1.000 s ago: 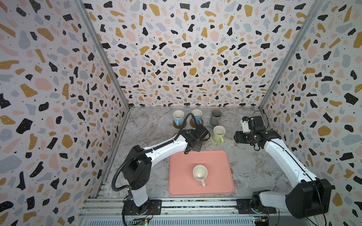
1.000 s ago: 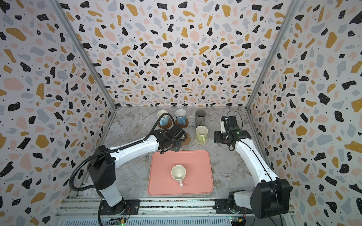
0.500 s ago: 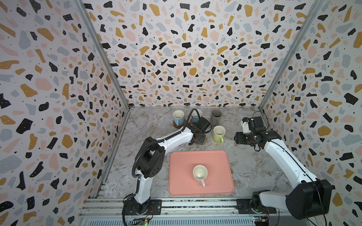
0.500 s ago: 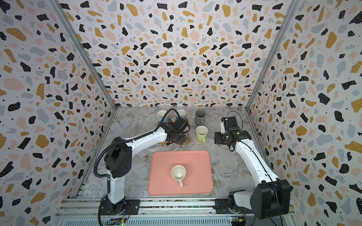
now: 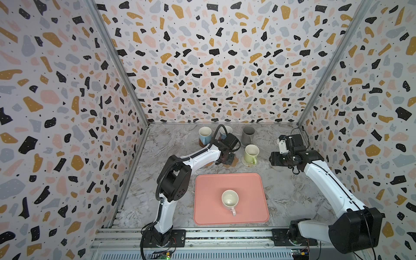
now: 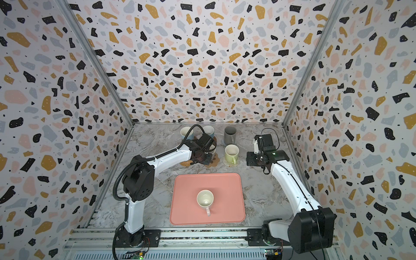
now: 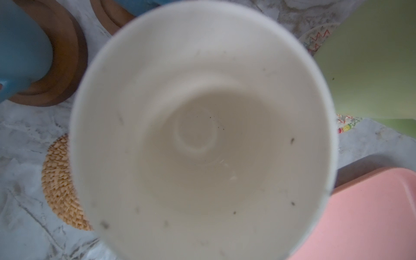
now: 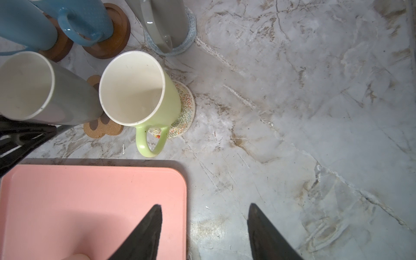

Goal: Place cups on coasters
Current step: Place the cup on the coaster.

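Note:
The grey cup, now upright over the brown paw-shaped coaster, will leave my left gripper on the brown paw-shaped coaster (image 5: 230, 159), beside the light green cup.
My left gripper (image 5: 227, 155) is shut on the grey cup (image 8: 45, 90), whose white inside fills the left wrist view (image 7: 202, 135). The cup stands upright over the brown paw-shaped coaster (image 8: 101, 129); I cannot tell whether they touch. Two light blue cups (image 5: 204, 135) (image 8: 85, 20) stand on brown wooden discs (image 8: 112, 42). The tall dark grey cup (image 5: 248, 136) sits on a grey-blue woven coaster (image 8: 189, 38). The light green cup (image 5: 251, 153) rests on the whitish patterned coaster (image 8: 184, 112). A cup (image 5: 230, 199) with a cream-white inside stands on the pink tray (image 5: 252, 186). The rattan coaster (image 7: 58, 180) is bare. My right gripper (image 8: 204, 225) is open and holds nothing.
The pink tray lies in the front middle of the marble table (image 5: 292, 193). The right gripper hovers over the tray's far right corner (image 8: 175, 180) and bare marble. Terrazzo-patterned walls (image 5: 213, 67) close in the back and both sides.
The left arm has carried the grey cup slightly back over the paw-shaped coaster. The right arm has not moved.

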`<state>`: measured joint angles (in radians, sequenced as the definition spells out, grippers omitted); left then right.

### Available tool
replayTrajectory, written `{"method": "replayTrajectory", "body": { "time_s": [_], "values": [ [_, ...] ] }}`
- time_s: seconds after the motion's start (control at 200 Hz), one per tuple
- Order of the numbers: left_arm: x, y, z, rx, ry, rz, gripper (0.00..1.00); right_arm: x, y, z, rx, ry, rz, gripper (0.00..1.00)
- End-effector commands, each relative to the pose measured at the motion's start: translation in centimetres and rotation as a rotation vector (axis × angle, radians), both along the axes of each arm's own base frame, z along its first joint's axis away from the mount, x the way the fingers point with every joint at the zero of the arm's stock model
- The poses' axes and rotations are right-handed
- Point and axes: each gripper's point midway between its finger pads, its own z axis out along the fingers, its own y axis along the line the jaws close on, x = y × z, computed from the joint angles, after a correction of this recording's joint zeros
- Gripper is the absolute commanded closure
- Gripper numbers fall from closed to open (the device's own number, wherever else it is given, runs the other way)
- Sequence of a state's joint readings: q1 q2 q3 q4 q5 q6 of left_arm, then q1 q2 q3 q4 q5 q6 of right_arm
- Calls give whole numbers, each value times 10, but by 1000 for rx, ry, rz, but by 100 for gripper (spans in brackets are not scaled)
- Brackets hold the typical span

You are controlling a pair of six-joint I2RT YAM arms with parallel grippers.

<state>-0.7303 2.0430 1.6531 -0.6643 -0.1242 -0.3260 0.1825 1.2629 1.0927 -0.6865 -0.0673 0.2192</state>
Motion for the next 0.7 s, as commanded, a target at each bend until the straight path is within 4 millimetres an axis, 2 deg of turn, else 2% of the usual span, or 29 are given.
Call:
{"method": "replayTrajectory", "body": {
  "time_s": [0.0, 0.37, 0.696],
  "values": [
    [15, -14, 23, -75, -67, -8, 90, -8, -4, 1, -3, 10, -13, 37],
    [17, -12, 20, -100, -67, 3, 90, -9, -3, 0, 0, 11, -12, 37],
    [11, -3, 2, -72, -41, 8, 90, -9, -3, -1, 0, 16, -14, 37]
  ]
}}
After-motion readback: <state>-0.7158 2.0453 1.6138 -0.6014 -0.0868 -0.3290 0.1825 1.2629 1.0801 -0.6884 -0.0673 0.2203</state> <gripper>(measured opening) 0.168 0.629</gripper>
